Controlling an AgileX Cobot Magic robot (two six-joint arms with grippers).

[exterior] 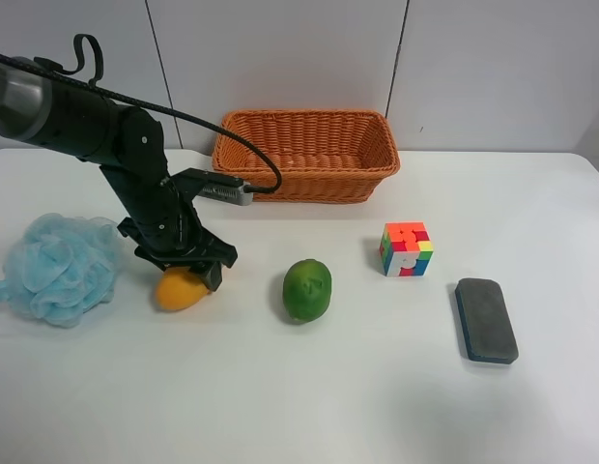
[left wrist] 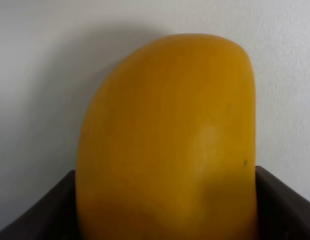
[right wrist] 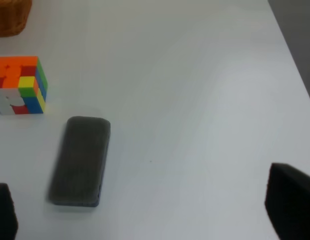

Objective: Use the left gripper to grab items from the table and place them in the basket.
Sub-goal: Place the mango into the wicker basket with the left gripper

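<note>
The robot's left gripper will release the yellow-orange mango in the middle of the wicker basket (exterior: 300, 151).
The yellow-orange mango (exterior: 180, 289) lies on the white table (exterior: 309, 396), right of the light blue pouf (exterior: 58, 267). My left gripper (exterior: 186, 267) is down over the mango, and in the left wrist view its dark fingers (left wrist: 40, 210) press against both sides of the mango (left wrist: 170, 140). The green fruit (exterior: 307, 289), the puzzle cube (exterior: 407, 249) and the grey eraser (exterior: 486, 319) lie further along the table. The wicker basket (exterior: 306, 184) stands at the back. My right gripper (right wrist: 145, 215) is open and empty, hovering near the eraser (right wrist: 80, 160) and cube (right wrist: 19, 85).
The left arm's black cable (exterior: 184, 116) arches from the arm to near the basket's front corner. The pouf sits close beside the left gripper. A corner of the basket (right wrist: 10, 17) shows in the right wrist view. The table's edge (right wrist: 290, 45) runs beside the right gripper.
</note>
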